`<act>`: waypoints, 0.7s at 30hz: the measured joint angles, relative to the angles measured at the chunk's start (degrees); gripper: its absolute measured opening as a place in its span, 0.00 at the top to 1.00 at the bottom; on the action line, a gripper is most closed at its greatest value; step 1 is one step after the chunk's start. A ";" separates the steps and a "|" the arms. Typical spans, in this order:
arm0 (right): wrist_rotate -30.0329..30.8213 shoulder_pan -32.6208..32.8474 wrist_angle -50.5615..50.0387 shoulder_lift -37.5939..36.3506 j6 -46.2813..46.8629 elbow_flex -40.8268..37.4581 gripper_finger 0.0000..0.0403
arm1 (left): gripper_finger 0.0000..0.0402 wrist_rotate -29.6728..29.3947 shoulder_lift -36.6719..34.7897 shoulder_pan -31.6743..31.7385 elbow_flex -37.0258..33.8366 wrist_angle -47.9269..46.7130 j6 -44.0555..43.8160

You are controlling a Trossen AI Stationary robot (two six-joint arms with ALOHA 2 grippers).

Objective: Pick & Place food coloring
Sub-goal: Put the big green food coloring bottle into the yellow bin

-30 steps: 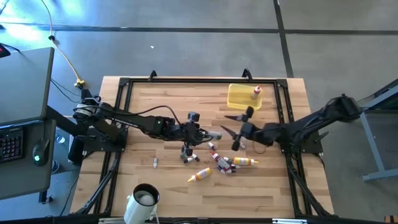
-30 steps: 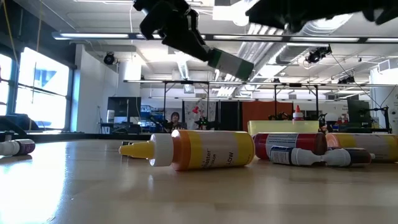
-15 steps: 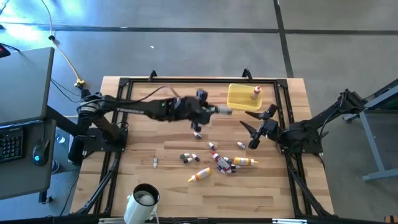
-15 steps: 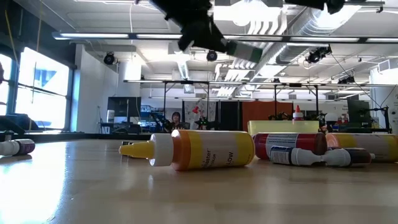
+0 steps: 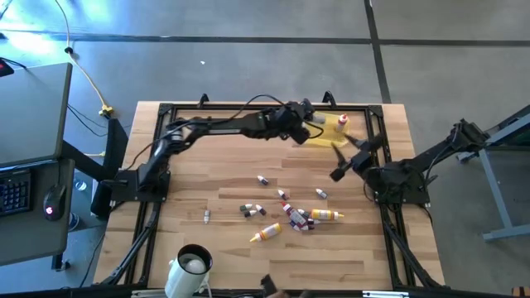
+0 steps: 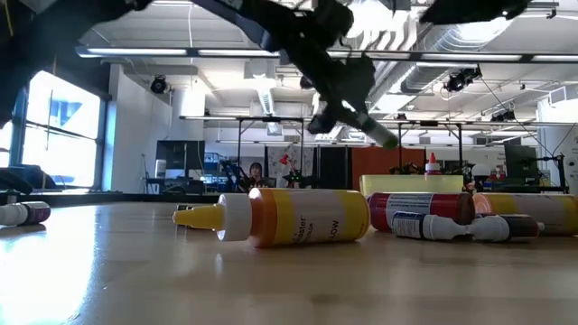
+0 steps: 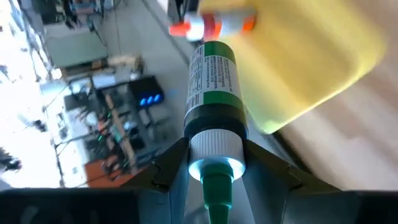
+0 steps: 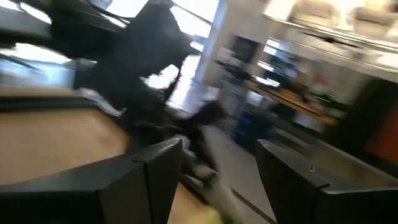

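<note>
The green-labelled bottle will go down in the yellow tray (image 5: 316,125) (image 7: 283,62) beside the red-capped bottle, set there by my left gripper.
My left gripper (image 5: 303,129) reaches across to the far right, beside the yellow tray (image 5: 330,137), and is shut on a green-labelled food coloring bottle (image 7: 211,74). In the low view the bottle (image 6: 372,129) sticks out below the fingers, slanting down. A red-capped bottle (image 5: 342,122) stands in the tray. More small bottles (image 5: 298,217) lie on their sides in the table's middle. My right gripper (image 5: 346,159) hangs open at the right, near side of the tray, nothing between its fingers (image 8: 158,163). My left gripper pinches the bottle between its two fingers at the white cap collar (image 7: 199,148), one finger on each side. The cap's green tip points back toward the wrist and the bottle's base points away, toward the tray. The bottle is lifted clear, tipped somewhat downward.
A white mug (image 5: 192,263) stands near the front left. A yellow bottle (image 5: 265,233) lies toward the front; a lone vial (image 5: 206,217) lies left of the cluster. A dark frame (image 5: 170,112) runs round the wooden tabletop.
My left gripper has swung from the table's middle toward the far right, up to the yellow tray, carrying the green bottle clear of the table and rolling about its own line. My right gripper has drawn back toward the right edge, away from the bottles.
</note>
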 joint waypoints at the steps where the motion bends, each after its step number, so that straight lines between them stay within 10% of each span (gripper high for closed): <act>1: 4.91 0.38 -0.81 0.00 -0.29 0.00 0.51 | 0.69 -1.04 1.48 0.33 0.67 0.36 1.76; 21: 4.04 0.33 -4.38 -0.85 2.13 0.00 0.51 | 0.69 -11.26 8.75 1.66 1.84 4.13 32.62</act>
